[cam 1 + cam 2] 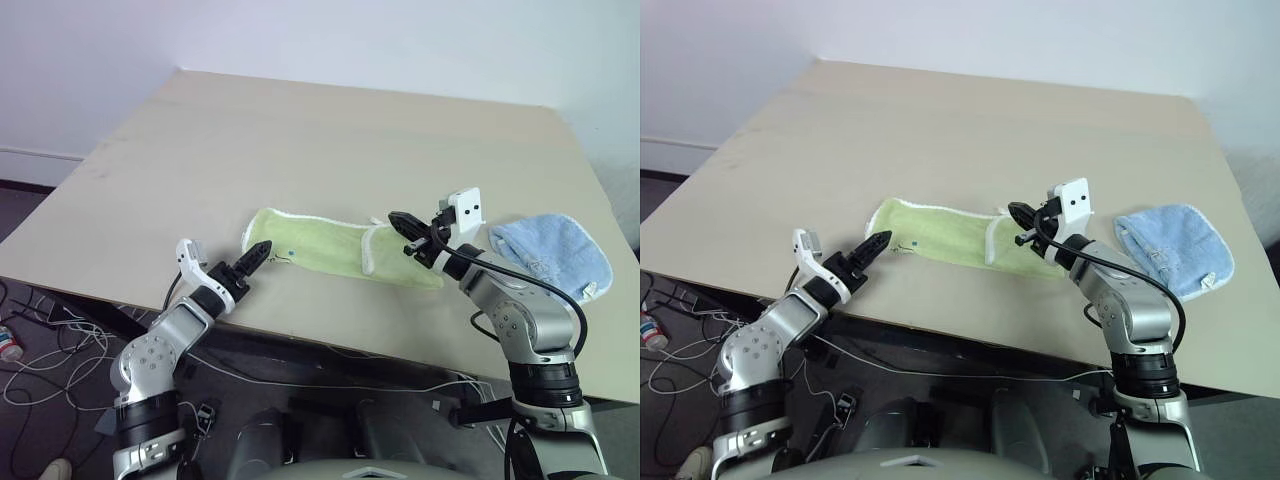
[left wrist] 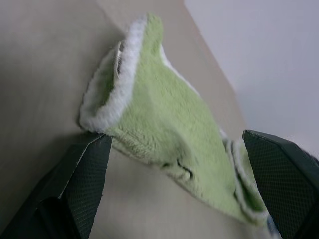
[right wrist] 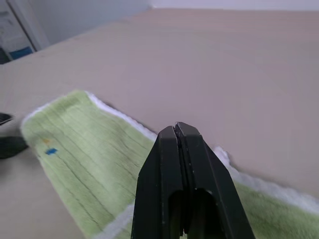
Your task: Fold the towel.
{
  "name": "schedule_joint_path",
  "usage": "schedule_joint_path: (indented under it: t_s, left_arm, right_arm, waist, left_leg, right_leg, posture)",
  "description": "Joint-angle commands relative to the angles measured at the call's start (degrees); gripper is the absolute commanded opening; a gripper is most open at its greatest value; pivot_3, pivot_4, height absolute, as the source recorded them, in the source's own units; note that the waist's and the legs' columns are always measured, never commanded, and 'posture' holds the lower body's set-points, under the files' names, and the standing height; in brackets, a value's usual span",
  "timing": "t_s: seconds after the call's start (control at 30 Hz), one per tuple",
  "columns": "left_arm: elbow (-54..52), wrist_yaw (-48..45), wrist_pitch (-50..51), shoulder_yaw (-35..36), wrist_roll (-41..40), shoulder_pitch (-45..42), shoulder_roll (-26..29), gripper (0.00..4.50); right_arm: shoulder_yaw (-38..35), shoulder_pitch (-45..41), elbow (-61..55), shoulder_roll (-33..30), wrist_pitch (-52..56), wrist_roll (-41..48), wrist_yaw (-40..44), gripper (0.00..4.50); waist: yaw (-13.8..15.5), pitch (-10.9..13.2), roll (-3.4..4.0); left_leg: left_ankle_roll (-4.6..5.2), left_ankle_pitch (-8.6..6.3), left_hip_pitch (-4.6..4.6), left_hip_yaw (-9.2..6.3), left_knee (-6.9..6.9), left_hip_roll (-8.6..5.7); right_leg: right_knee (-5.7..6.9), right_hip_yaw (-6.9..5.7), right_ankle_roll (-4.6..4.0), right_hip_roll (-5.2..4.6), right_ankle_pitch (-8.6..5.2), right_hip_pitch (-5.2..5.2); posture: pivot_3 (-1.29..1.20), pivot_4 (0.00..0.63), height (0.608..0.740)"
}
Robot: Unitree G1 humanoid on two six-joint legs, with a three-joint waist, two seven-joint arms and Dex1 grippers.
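Note:
My left gripper's fingers face the towel's long edge by the dark mark. I will move around and take the towel's white end edge [image 1: 248,229] before I pull the towel.
The towel [image 1: 318,244] lies on the table as a long light yellow-green strip with white edging, its right end folded back over itself [image 1: 384,250]. A small dark mark [image 3: 51,151] shows near its left end. My left gripper [image 1: 258,254] is low at the towel's left end, and the left wrist view shows it open [image 2: 174,137], with the end of the towel just ahead of the gap between its fingers. My right gripper [image 1: 402,222] hovers above the folded right end. Its fingers [image 3: 175,130] are shut with nothing between them.
A light blue towel [image 1: 552,252] lies crumpled to the right of the right arm. The beige table [image 1: 300,140] stretches far behind the towel; its front edge runs close under both arms. Cables lie on the floor at the lower left [image 1: 60,345].

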Motion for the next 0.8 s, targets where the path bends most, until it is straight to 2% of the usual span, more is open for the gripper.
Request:
schedule_joint_path:
  t_s: [0.03,0.17,0.27,0.5,0.6,0.7,0.8]
  left_arm:
    - [7.29,5.11,0.5,1.26,0.19,-4.02,-0.91,4.47]
    - [11.75,6.4,0.95,1.43,0.38,-7.34,-1.27,4.47]
    - [12.8,6.34,0.78,1.42,0.63,-8.14,-1.11,3.86]
    - [13.94,8.01,0.69,3.31,-0.75,-8.78,-0.85,1.4]
    - [10.29,9.38,2.75,4.33,-3.8,-6.95,-1.02,0.35]
    - [5.77,11.43,4.97,4.55,-6.22,-4.45,-0.52,0.6]
    - [2.46,15.01,6.24,6.18,-10.82,-2.5,-0.9,1.58]
  right_arm:
    - [-2.33,-0.11,-4.13,-0.68,0.55,1.0,-1.08,0.0]
    - [-3.29,0.9,-5.96,-0.82,1.18,1.03,-2.19,0.0]
    - [-3.86,1.51,-7.16,-0.87,1.58,1.26,-2.81,0.0]
    - [-3.94,2.02,-7.7,-0.9,1.46,0.96,-3.62,0.0]
    - [-3.88,2.38,-8.08,-0.77,1.43,0.98,-3.96,0.0]
    - [-3.7,2.65,-8.15,-0.53,1.32,0.93,-4.21,0.0]
    - [-3.07,3.01,-7.64,-0.28,0.9,0.54,-4.12,0.0]
  waist:
    - [0.29,0.0,0.0]
    - [0.96,0.0,0.0]
    - [1.06,0.0,0.0]
    - [1.04,0.02,-0.03]
    - [0.94,0.01,0.0]
    - [0.47,0.04,-0.04]
    - [0.37,0.07,-0.08]
  left_leg:
    - [0.0,0.0,0.0,0.0,0.0,0.0]
    - [0.01,0.0,-0.01,0.0,0.0,-0.01]
    - [0.01,0.0,-0.02,0.0,0.0,-0.02]
    - [0.0,0.0,-0.06,0.0,-0.04,-0.01]
    - [0.0,0.0,-0.04,-0.01,-0.07,-0.01]
    - [0.0,-0.01,-0.04,0.0,-0.12,0.01]
    - [-0.01,0.0,-0.06,-0.01,-0.19,0.01]
  right_leg:
    - [0.0,0.0,0.0,0.0,0.0,0.0]
    - [-0.03,-0.01,0.01,0.03,0.0,0.0]
    - [-0.05,-0.01,0.01,0.02,-0.01,0.0]
    - [-0.08,-0.01,0.0,0.01,-0.01,-0.04]
    - [-0.09,0.0,0.0,0.01,-0.01,-0.04]
    - [-0.09,0.01,0.0,0.02,-0.01,-0.07]
    - [-0.11,0.02,0.0,0.02,-0.01,-0.12]
  posture:
    - [0.0,0.15,0.722]
    - [0.0,0.15,0.722]
    - [0.0,0.15,0.722]
    - [0.0,0.15,0.722]
    - [0.0,0.15,0.722]
    - [0.0,0.15,0.722]
    - [0.0,0.15,0.722]
